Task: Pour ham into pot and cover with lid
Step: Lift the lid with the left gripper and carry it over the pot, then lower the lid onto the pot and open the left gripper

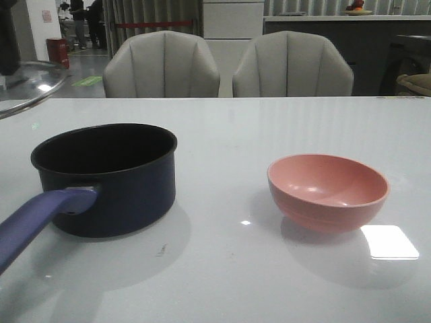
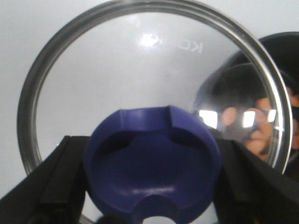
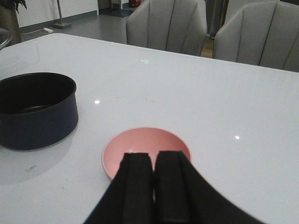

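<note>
Next, my left gripper lets go of the glass lid flat on the round rim of the dark navy pot (image 1: 104, 145) (image 2: 287, 107), above the ham.
The dark navy pot (image 1: 104, 178) stands on the table at the left, its purple-blue handle (image 1: 37, 222) pointing toward the front. My left gripper (image 2: 152, 173) is shut on the blue knob (image 2: 152, 158) of the glass lid (image 2: 140, 70) and holds it in the air, up and to the left of the pot; the lid's rim also shows in the front view (image 1: 30, 84). Through the glass I see orange-pink ham chunks (image 2: 261, 135) inside the pot (image 2: 280, 44). My right gripper (image 3: 153, 161) is shut and empty, well short of the empty pink bowl (image 3: 146, 144) and out of the front view.
The pink bowl (image 1: 328, 192) sits right of the pot on the white table (image 1: 222, 134). Two grey chairs (image 1: 161, 67) stand behind the table's far edge. The pot also shows in the right wrist view (image 3: 35, 109).
</note>
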Controlling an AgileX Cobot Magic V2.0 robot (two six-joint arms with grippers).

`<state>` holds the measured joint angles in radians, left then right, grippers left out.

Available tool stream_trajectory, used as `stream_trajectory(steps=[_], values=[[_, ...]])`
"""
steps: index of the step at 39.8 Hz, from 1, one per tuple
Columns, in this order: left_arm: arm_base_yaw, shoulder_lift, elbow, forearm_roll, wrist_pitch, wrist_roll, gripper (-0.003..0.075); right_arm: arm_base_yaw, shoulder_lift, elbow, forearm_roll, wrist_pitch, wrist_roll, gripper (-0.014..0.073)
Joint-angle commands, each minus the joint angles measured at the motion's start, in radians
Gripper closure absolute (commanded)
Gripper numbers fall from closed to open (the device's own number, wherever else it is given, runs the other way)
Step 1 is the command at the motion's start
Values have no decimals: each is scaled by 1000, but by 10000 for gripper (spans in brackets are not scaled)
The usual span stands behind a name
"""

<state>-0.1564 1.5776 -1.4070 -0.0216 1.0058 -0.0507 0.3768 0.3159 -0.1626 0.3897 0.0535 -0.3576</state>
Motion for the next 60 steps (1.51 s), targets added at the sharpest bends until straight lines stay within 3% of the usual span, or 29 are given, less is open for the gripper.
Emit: stream_trajectory(steps=[1, 13, 34, 60], values=[[-99, -34, -88, -3, -35, 11, 356, 0, 2, -30, 4, -64, -12, 433], [-238, 134, -264, -2, 112, 11, 355, 0, 2, -30, 4, -64, -12, 433], [-261, 283, -327, -2, 175, 11, 351, 0, 2, -30, 4, -64, -12, 433], [-261, 313, -329, -2, 163, 11, 83, 0, 2, -30, 4, -64, -12, 433]])
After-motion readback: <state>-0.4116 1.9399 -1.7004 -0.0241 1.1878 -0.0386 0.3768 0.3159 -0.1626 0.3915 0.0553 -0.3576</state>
